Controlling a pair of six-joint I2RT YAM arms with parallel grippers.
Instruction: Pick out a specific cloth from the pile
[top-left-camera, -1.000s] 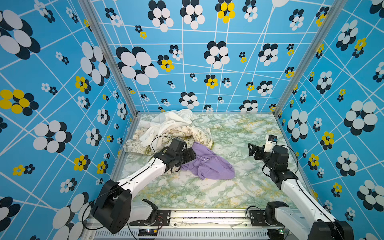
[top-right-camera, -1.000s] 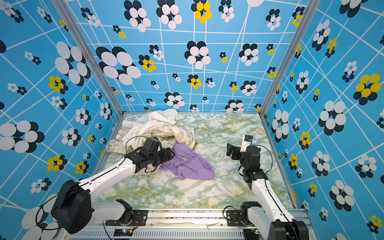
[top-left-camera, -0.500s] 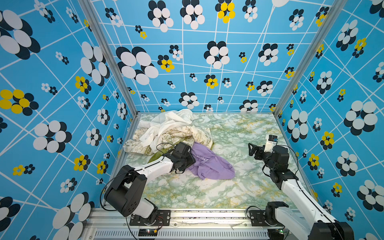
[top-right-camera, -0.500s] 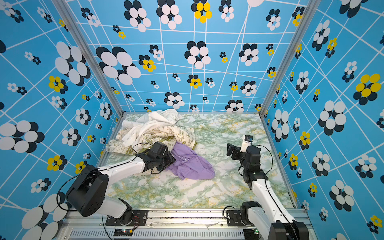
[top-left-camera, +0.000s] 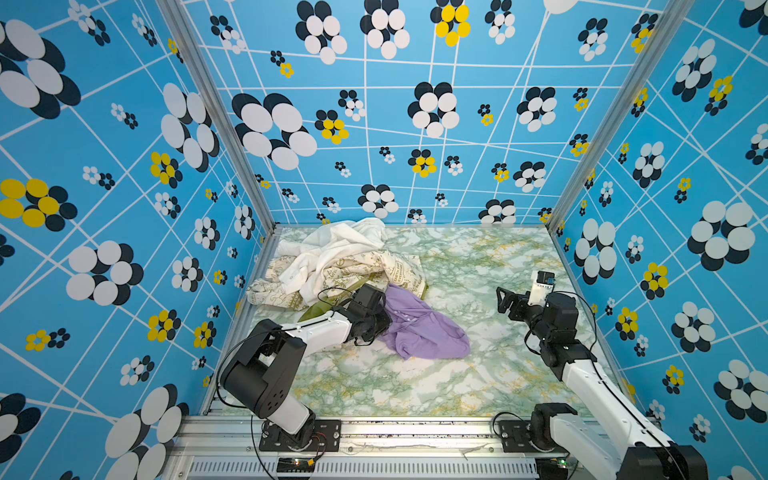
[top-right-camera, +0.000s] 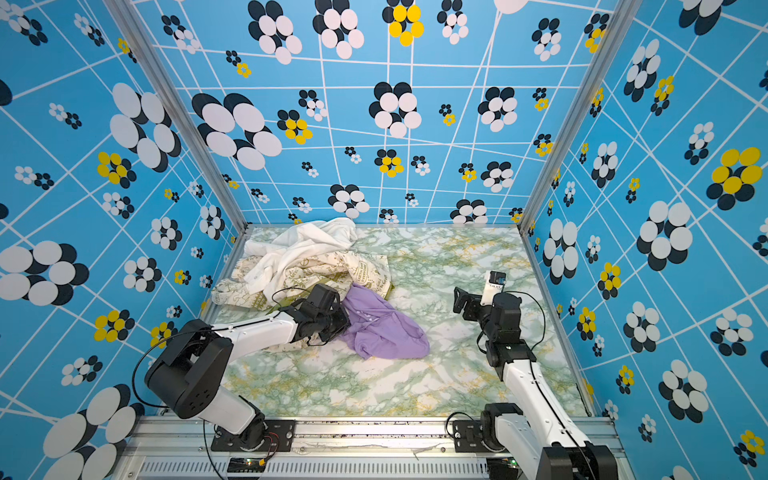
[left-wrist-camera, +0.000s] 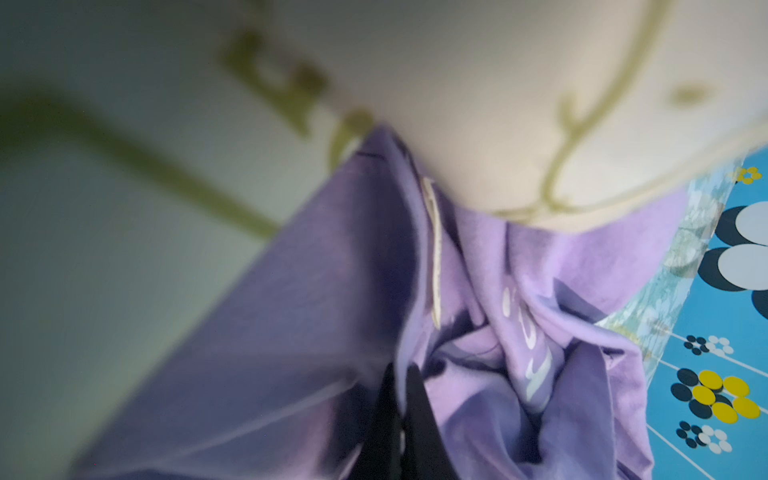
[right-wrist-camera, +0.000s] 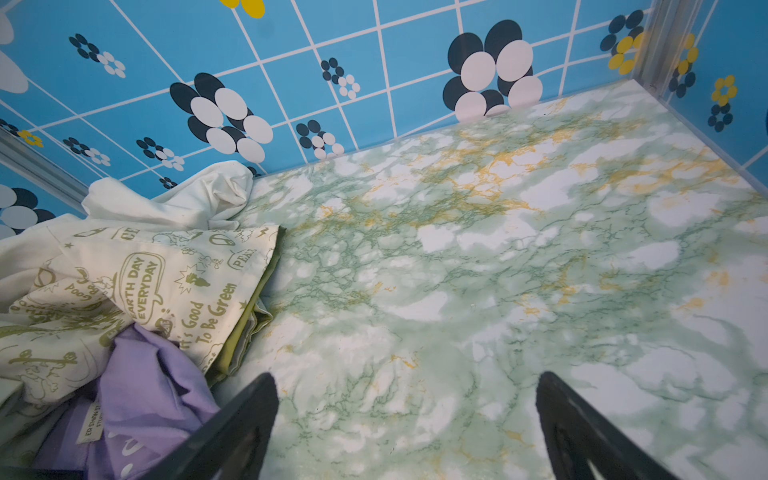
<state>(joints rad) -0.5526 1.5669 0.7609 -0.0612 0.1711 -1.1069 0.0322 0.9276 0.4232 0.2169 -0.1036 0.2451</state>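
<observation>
My right gripper will grip the lavender-purple cloth at the fold (top-left-camera: 392, 320) beside my left gripper's fingers.
The cloth (top-left-camera: 424, 328) (top-right-camera: 382, 328) is a lavender-purple garment, crumpled on the marbled floor at the near right foot of the pile (top-left-camera: 340, 257) (top-right-camera: 307, 257). The pile is a white fabric lying over a cream one with olive prints. My left gripper (top-left-camera: 384, 322) (top-right-camera: 343, 320) sits low at the cloth's left edge. In the left wrist view its black fingertips (left-wrist-camera: 415, 386) are pressed together with a thin fold of the cloth (left-wrist-camera: 582, 257) pinched between them. My right gripper (top-left-camera: 505, 299) (right-wrist-camera: 405, 378) hovers open over bare floor on the right, holding nothing.
Blue flowered walls (top-left-camera: 124, 208) enclose the green marbled floor (top-left-camera: 478, 257) on three sides, with metal posts at the back corners. The pile fills the back left corner. The cream fabric's printed corner (right-wrist-camera: 199, 274) overlaps the cloth's far end (right-wrist-camera: 141, 382).
My left gripper has gone from open to shut on the cloth's left edge, and its arm's elbow has moved right and farther back. The right arm has not moved.
</observation>
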